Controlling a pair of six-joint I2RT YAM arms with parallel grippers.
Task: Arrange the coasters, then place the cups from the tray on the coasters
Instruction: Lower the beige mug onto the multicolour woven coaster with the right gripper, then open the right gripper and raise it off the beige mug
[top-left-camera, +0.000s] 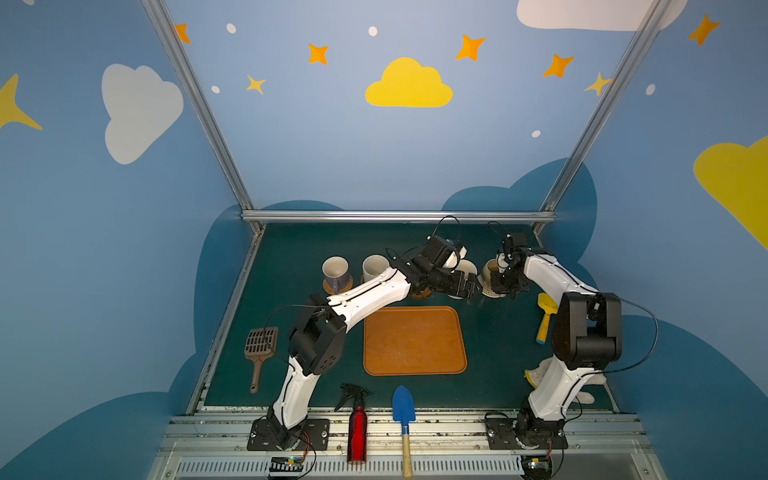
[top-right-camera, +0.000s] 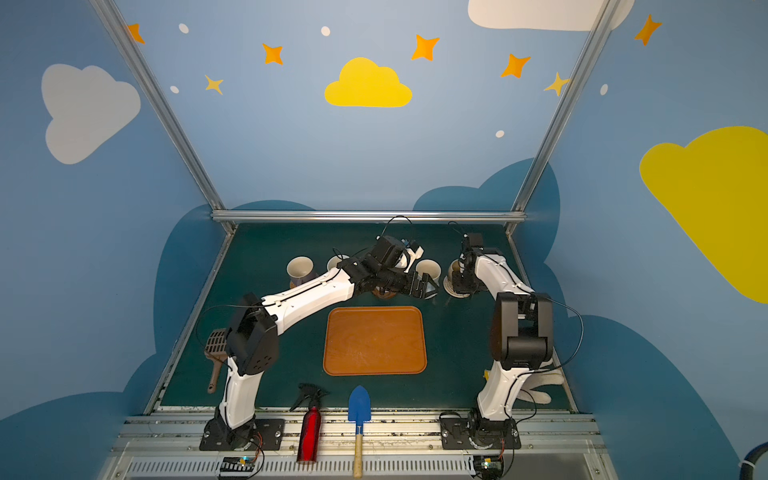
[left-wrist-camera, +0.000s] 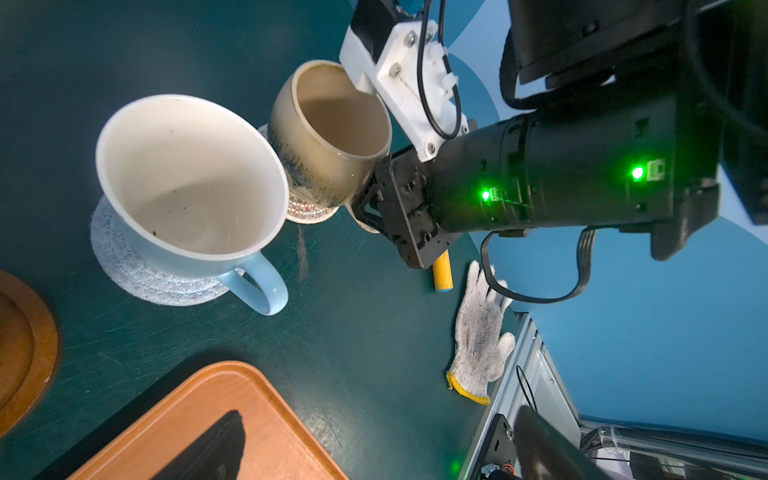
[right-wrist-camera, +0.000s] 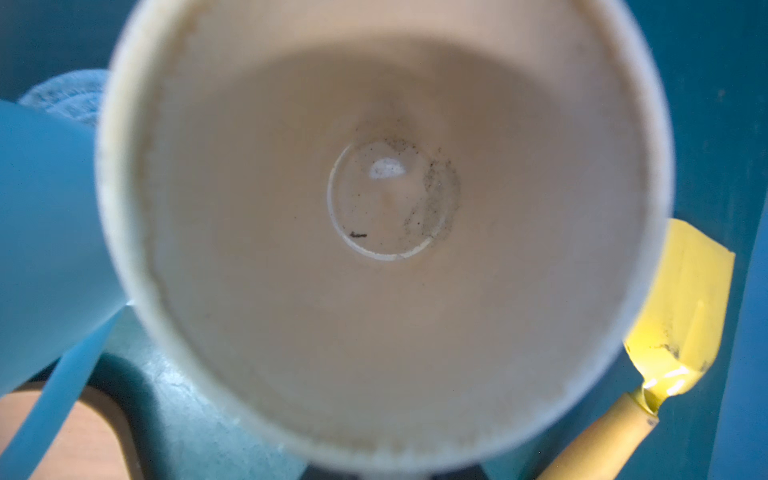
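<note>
The robot's right gripper needs to release the yellowish-tan cup on the beige rope coaster (top-left-camera: 492, 289), next to the light blue cup.
The orange-brown tray (top-left-camera: 415, 340) (top-right-camera: 374, 340) lies bare in both top views. Behind it, a lilac cup (top-left-camera: 335, 270) sits on the woven tan coaster (top-left-camera: 347, 286), with a cream-white cup (top-left-camera: 374, 266) beside it. The light blue cup (left-wrist-camera: 191, 178) rests on the grey-white rope coaster (left-wrist-camera: 124, 266). The yellowish-tan cup (left-wrist-camera: 328, 133) (right-wrist-camera: 382, 232) sits on the beige rope coaster (left-wrist-camera: 307, 212); my right gripper (left-wrist-camera: 365, 208) (top-left-camera: 505, 286) is shut on its handle. My left gripper (top-left-camera: 471, 286) (left-wrist-camera: 374, 457) hangs open over the mat by the tray's corner. A brown wooden coaster (left-wrist-camera: 20, 340) lies nearby.
A yellow scoop (top-left-camera: 545, 316) (right-wrist-camera: 681, 316) and a white glove (left-wrist-camera: 478, 332) lie at the right. A brown slotted scoop (top-left-camera: 259, 349) is at the left. A red spray bottle (top-left-camera: 357, 432) and a blue trowel (top-left-camera: 404, 411) lie at the front edge.
</note>
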